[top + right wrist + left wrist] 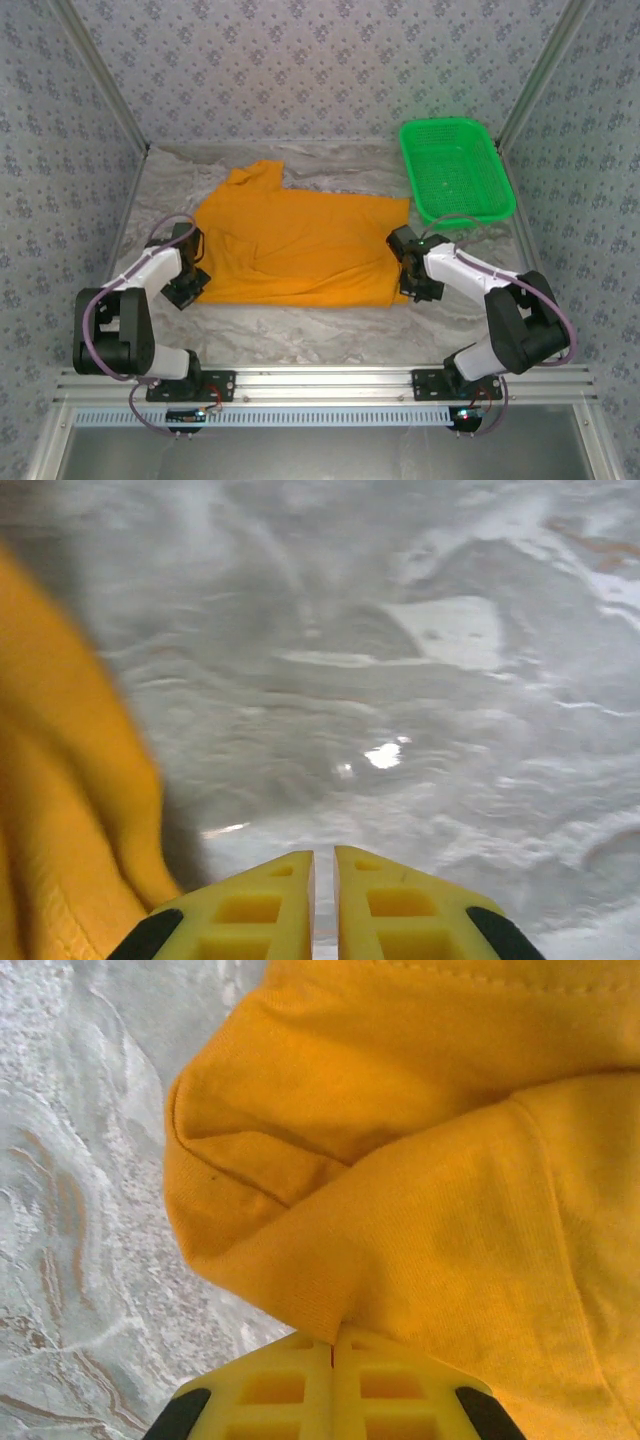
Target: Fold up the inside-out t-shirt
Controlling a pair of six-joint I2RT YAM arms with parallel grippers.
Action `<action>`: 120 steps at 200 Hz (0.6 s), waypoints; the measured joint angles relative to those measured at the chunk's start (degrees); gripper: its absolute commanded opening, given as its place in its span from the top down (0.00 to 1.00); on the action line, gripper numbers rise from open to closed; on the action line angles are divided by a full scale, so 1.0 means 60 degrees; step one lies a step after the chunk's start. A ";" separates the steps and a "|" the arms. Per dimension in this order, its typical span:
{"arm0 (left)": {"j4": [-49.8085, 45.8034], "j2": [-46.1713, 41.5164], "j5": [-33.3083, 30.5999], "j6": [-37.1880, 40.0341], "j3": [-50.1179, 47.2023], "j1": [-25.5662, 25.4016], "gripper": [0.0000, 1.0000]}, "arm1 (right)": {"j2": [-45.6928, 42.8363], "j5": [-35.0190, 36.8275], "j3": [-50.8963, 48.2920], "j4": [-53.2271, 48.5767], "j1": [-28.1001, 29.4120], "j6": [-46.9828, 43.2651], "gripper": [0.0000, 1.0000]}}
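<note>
The orange t-shirt has a crease across its near part, so next I open my left gripper, take the t-shirt's near corner point(208, 297) and pull it flat before folding.
The orange t-shirt point(300, 245) lies spread across the middle of the table, one sleeve pointing to the far left. My left gripper point(198, 265) is at the shirt's left edge. In the left wrist view its yellow jaws point(333, 1338) are pressed together, pinching a fold of the shirt point(450, 1160). My right gripper point(402, 265) is at the shirt's right edge. In the right wrist view its jaws point(323, 858) stand almost together with a thin slit and bare table between them. The shirt point(50, 810) hangs blurred to their left, outside the jaws.
A green plastic mesh basket point(455, 170) stands at the back right, just beyond the shirt's far right corner. Marbled grey cloth point(320, 330) covers the table. Patterned walls close in the left, right and back sides.
</note>
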 measured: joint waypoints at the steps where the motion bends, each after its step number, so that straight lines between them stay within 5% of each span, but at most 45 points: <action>1: 0.0011 0.0000 -0.0004 0.0000 -0.0007 0.0004 1.00 | 0.0000 0.0000 0.0000 -0.0018 -0.0004 0.0011 0.84; 12: 0.0040 0.0000 -0.0004 0.0007 -0.0098 0.0047 0.95 | 0.0000 0.0091 0.0000 -0.0266 -0.0051 0.0062 0.79; 24: 0.0087 0.0000 0.0076 0.0080 -0.0197 0.0055 0.77 | -0.0098 0.0066 0.0000 -0.0474 -0.0004 0.0073 0.67; 40: 0.0120 0.0000 0.0331 0.0178 -0.0237 0.0062 0.72 | -0.0605 -0.0324 0.0004 -0.0554 0.0313 -0.0066 0.65; 80: 0.0197 0.0000 0.0754 0.0171 -0.0299 0.0095 0.72 | -0.1730 -0.3399 -0.0058 0.1002 0.0750 -0.0820 0.55; 120: 0.0313 0.0062 0.0783 0.0339 -0.0295 0.0262 0.81 | -0.1067 -0.4645 -0.0492 0.1989 -0.0022 -0.1337 0.54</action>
